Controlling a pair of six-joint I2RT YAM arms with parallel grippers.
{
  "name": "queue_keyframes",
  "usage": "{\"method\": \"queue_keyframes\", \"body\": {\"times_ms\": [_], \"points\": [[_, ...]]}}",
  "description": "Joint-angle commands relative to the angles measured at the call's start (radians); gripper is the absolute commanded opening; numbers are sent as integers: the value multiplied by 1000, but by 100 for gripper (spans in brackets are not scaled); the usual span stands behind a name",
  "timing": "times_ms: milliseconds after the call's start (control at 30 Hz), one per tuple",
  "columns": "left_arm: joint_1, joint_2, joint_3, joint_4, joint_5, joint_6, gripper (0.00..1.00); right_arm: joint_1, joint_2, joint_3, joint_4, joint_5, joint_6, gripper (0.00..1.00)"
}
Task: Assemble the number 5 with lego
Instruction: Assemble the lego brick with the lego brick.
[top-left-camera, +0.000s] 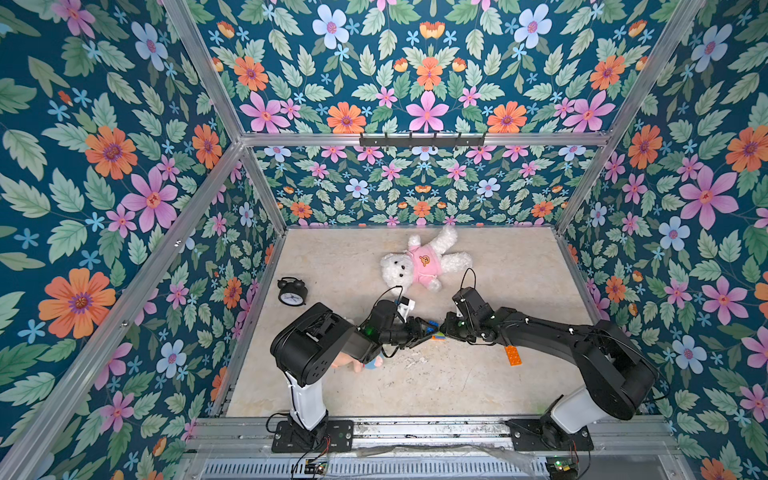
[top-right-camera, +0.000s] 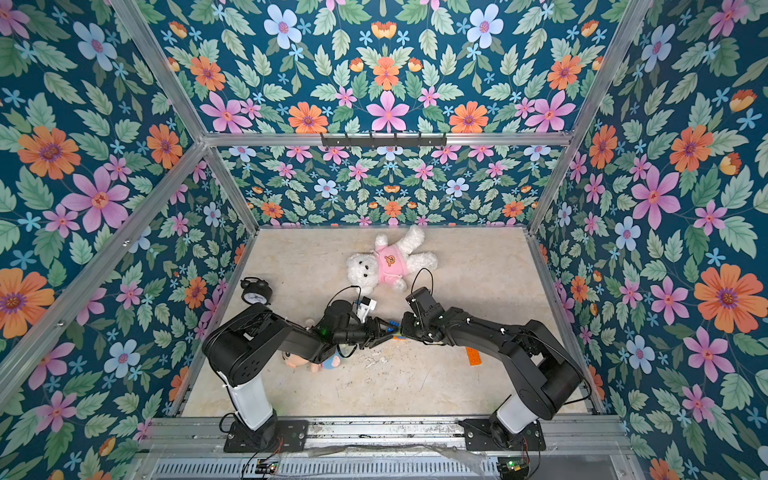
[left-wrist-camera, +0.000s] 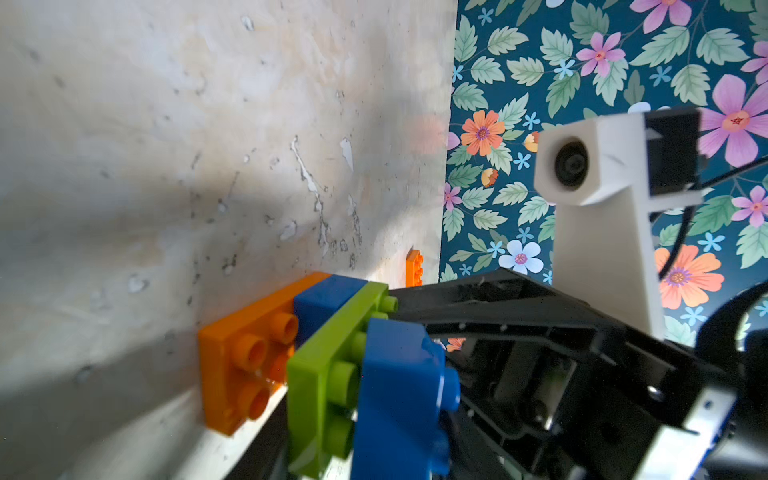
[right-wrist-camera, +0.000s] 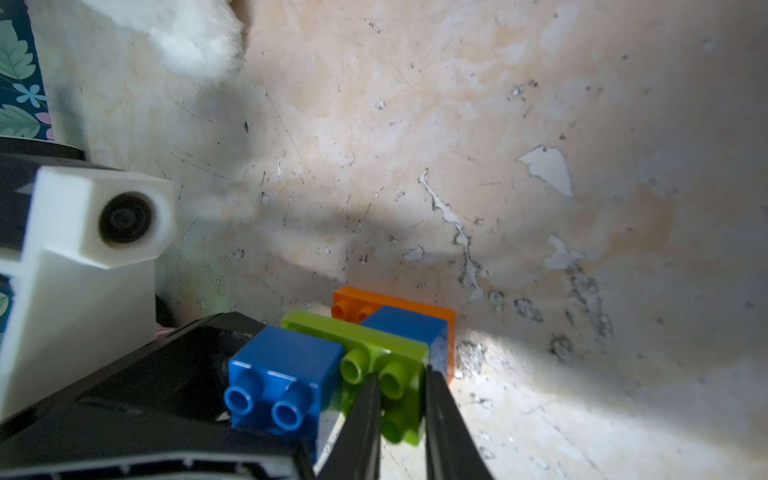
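The outer blue brick is too shallow on the lime green brick's studs, so my left gripper needs to open, regrip the outer blue brick (left-wrist-camera: 401, 400) and push it down flush.
The lego stack stands upright on the table, studs up: orange brick (left-wrist-camera: 245, 353) at the bottom, blue brick (left-wrist-camera: 328, 303), lime green brick (left-wrist-camera: 320, 374), then a second blue brick (left-wrist-camera: 399, 399). In both top views it is a small block (top-left-camera: 435, 333) (top-right-camera: 395, 332) where the two grippers meet. My right gripper (right-wrist-camera: 399, 378) is shut on the studded end of the green brick (right-wrist-camera: 390, 374). My left gripper (top-left-camera: 426, 330) holds the outer blue brick (right-wrist-camera: 282, 374) against the green one; its fingertips are hidden behind that brick. A loose orange brick (top-left-camera: 513, 355) lies flat under the right arm.
A white teddy bear in a pink shirt (top-left-camera: 424, 259) lies behind the grippers. A black alarm clock (top-left-camera: 292, 293) stands at the left. A small doll (top-left-camera: 361, 363) lies under the left arm. Flowered walls close three sides.
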Motion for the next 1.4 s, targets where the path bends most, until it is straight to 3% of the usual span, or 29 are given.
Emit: {"method": "queue_keyframes", "body": {"times_ms": [0, 200, 533, 833, 1367], "points": [[-2, -13, -11, -39, -13, 14, 50, 3, 19, -11, -162, 25, 1, 22], [-2, -21, -1, -64, -27, 27, 59, 3, 19, -9, -165, 25, -2, 21], [1, -18, -18, 33, -16, -2, 65, 3, 22, -5, -168, 22, -2, 21], [32, -68, 3, -95, -45, 90, 75, 3, 22, 1, -170, 24, -7, 21], [40, 38, 2, 86, -5, -4, 55, 3, 27, 3, -171, 21, -10, 20]]}}
